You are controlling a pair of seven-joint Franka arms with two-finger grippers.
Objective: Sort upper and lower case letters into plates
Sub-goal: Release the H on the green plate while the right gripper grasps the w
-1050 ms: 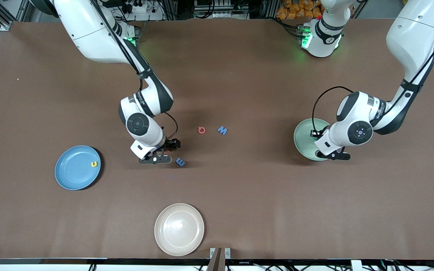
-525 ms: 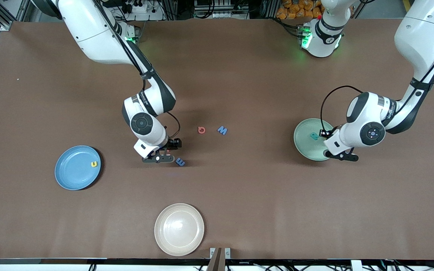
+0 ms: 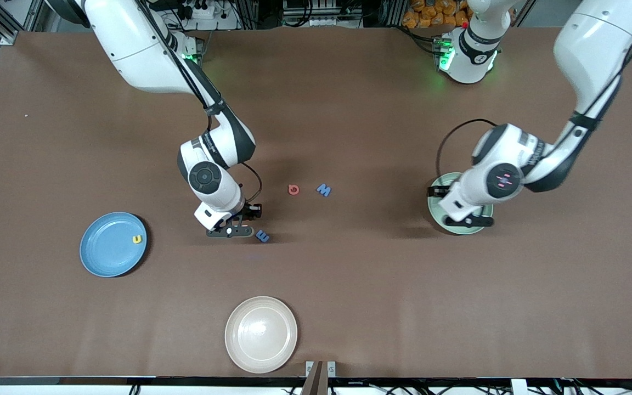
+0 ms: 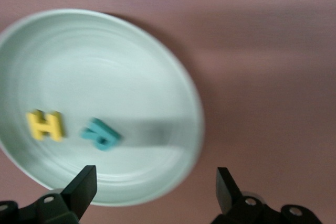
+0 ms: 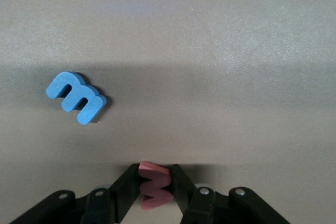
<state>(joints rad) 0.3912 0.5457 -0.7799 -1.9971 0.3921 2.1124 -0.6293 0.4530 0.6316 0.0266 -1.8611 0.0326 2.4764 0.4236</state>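
The robot's right gripper will let go of the salmon red letter near the middle of the sky blue plate (image 3: 116, 236), next to the yellow letter.
My right gripper (image 5: 155, 182) is shut on a salmon red letter (image 5: 155, 186) down at the table (image 3: 231, 231). A blue lower case m (image 5: 76, 98) lies just beside it (image 3: 262, 236). My left gripper (image 4: 155, 190) hangs open and empty over the pale mint green plate (image 4: 105, 66), covering most of it in the front view (image 3: 465, 220). In that plate lie a yellow H (image 4: 46, 125) and a teal letter (image 4: 101, 134). The sky blue plate (image 3: 107, 247) toward the right arm's end holds a yellow letter (image 3: 137, 239). A red letter (image 3: 293, 190) and a blue M (image 3: 323, 190) lie mid-table.
A cream-white plate (image 3: 261, 334) sits near the table's front edge, nearer the camera than the letters. Brown table surface (image 3: 360, 285) stretches between the plates.
The right gripper closed on the salmon red letter. The left gripper opened, the teal letter now lies in the mint plate, and the left hand swung back over the plate.
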